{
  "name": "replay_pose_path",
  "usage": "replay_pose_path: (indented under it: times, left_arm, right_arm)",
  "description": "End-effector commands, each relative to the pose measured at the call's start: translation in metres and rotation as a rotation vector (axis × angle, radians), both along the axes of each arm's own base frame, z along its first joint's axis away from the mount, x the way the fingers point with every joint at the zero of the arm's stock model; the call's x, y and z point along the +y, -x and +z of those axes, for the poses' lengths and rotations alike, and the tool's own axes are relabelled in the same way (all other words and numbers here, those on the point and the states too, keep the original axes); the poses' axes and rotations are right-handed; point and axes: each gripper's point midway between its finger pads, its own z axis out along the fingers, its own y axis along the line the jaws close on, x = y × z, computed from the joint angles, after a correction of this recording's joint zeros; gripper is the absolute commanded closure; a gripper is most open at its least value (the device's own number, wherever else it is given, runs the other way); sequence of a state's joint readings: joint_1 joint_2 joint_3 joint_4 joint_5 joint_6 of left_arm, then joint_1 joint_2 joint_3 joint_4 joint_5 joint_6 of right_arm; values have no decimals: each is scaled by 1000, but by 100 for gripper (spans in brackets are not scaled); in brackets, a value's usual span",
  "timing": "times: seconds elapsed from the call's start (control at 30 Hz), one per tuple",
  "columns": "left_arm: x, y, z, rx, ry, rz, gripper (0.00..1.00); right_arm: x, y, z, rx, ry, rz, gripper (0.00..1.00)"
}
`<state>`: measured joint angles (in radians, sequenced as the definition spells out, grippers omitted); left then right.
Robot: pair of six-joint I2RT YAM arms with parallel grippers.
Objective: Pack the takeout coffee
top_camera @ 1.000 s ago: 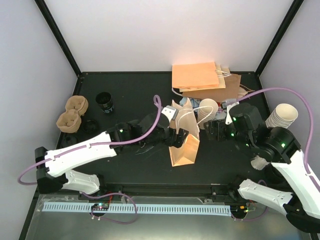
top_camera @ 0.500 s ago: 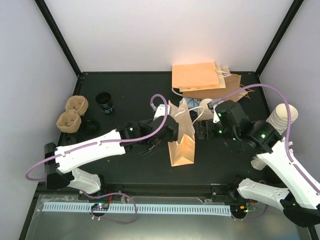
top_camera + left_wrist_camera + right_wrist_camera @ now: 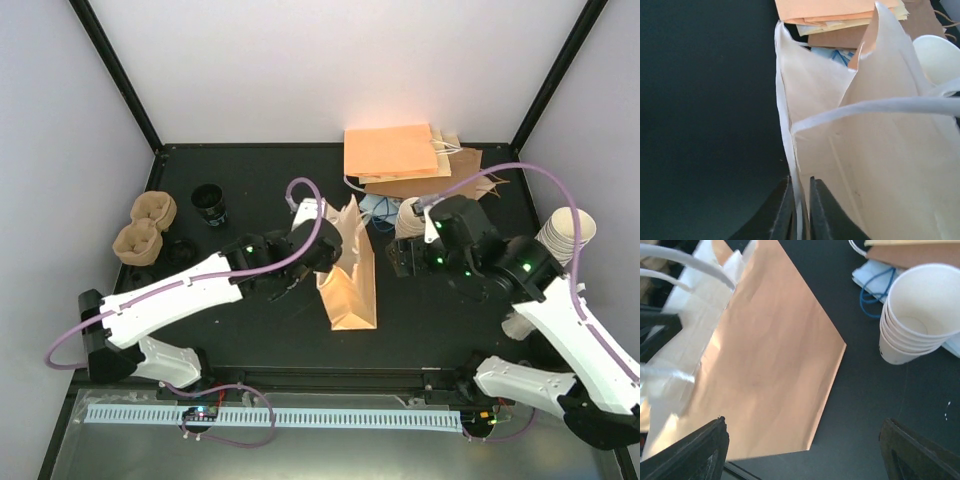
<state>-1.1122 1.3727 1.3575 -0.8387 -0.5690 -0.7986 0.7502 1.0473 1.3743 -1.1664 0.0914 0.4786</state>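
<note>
The robot's right gripper needs to close its fingers at the paper bag's opening [image 3: 348,230] [image 3: 702,325], just across from the rim that the left gripper holds.
An orange-brown paper bag [image 3: 352,285] with white handles stands in the middle of the black table. My left gripper [image 3: 328,247] is shut on the bag's left rim; the left wrist view shows both dark fingers [image 3: 782,210] pinching the white paper edge of the bag [image 3: 880,150]. To the bag's right my right gripper [image 3: 400,256] hangs open, its fingers [image 3: 695,452] wide apart above the bag's side [image 3: 770,365] and holding nothing. A stack of open black cups stands at the back left, away from both grippers.
Brown pulp cup carriers [image 3: 145,225] sit at the left edge. A stack of lidless white cups [image 3: 917,315] stands just right of the bag, another stack [image 3: 565,232] at the far right. Flat paper bags [image 3: 395,155] lie at the back.
My left gripper has closed on the bag's rim and the bag has shifted left with its mouth drawn narrower. The right arm has moved slightly left, still open.
</note>
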Motion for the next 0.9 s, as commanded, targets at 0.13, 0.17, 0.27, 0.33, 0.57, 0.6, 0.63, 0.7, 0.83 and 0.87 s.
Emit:
replay_pose_path:
  times: [0.13,0.17,0.27,0.33,0.57,0.6,0.63,0.7,0.83,0.87]
  left_arm:
    - [27,-1,44,-92,20,-177,96]
    - [22,3,48,-115,28,-242,97]
    - [19,15,62,-185,54,-361,98]
    - [23,20,69,-224,60,-390,97]
    - [30,34,84,-295,80,-469,94]
    - [29,36,84,-295,80,-481,94]
    - [29,37,84,-296,82,-487,94]
    - [29,39,85,-294,86,-496,94]
    - [29,41,82,-289,76,-509,95]
    - [29,40,81,-288,73,-510,95]
  right_arm:
    - [-4,16,59,-208,-65,152,16]
    - [-2,17,64,-224,-71,167,17]
    - [5,15,85,-281,-115,198,19]
    - [13,14,97,-316,-141,229,22]
    - [58,15,122,-392,-265,431,44]
    - [68,19,122,-379,-286,487,49]
    - [77,22,119,-356,-304,534,55]
    - [92,29,111,-298,-332,617,65]
    - [111,38,85,-236,-308,693,90]
    - [114,39,77,-230,-295,694,91]
